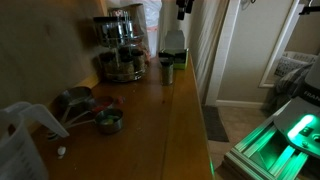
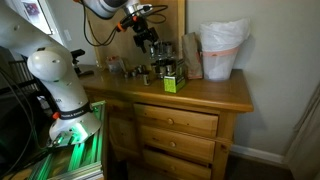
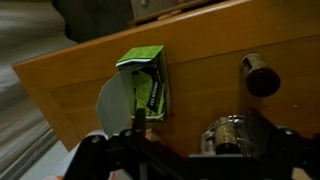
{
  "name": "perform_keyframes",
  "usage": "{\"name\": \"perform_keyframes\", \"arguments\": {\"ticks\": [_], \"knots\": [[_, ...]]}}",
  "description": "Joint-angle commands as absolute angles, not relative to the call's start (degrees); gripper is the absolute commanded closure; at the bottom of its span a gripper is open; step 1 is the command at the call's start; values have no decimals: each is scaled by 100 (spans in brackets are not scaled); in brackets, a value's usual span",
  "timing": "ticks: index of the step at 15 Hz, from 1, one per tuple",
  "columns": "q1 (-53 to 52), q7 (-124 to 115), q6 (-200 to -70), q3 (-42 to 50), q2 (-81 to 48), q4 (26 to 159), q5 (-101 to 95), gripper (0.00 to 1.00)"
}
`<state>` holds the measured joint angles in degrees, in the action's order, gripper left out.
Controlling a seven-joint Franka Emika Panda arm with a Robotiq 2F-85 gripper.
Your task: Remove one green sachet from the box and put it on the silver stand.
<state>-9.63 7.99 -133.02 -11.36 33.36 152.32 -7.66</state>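
Note:
The robot's gripper will close on the top edge of a green sachet (image 1: pixel 180 54) (image 3: pixel 152 94) that stands in the green box's open top, beside the small glass jar with a dark lid.
The green box (image 3: pixel 145 82) stands near the counter's edge, and green sachets (image 3: pixel 150 95) show in its open top. It also shows in both exterior views (image 1: pixel 173 45) (image 2: pixel 170 83). The silver stand (image 1: pixel 120 45) of stacked round tiers stands further in on the counter, and appears at the bottom of the wrist view (image 3: pixel 228 135). My gripper (image 1: pixel 183 8) hangs high above the box, its dark fingers spread apart and empty (image 3: pixel 200 145). It is also seen above the counter items in an exterior view (image 2: pixel 148 38).
A small glass jar with a dark lid stands beside the box. Metal cups with handles (image 1: pixel 100 118) and a clear plastic jug (image 1: pixel 25 140) lie at the near end of the wooden counter (image 1: pixel 150 120). A white bagged bin (image 2: pixel 222 50) stands at its far end.

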Motion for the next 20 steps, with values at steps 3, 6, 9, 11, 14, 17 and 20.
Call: {"name": "perform_keyframes", "arguments": {"ticks": [3,6,9,11,14,17,20], "knots": [[-505,-445,-14444,-1936,2563,15576,-2074,0],[-112,-1346,-13794,-2326,2113,15292,-2733,0],[-369,-1274,-13717,-2074,2207,15450,-2678,0],[-389,-1332,-13508,-2062,2027,15335,-2695,0],[-380,-1467,-13802,-2057,1704,15216,-2816,3],[-271,-1670,-14280,-2084,1371,15130,-3154,0],[-149,-1998,-14488,-2089,1046,14975,-3704,16]]}}
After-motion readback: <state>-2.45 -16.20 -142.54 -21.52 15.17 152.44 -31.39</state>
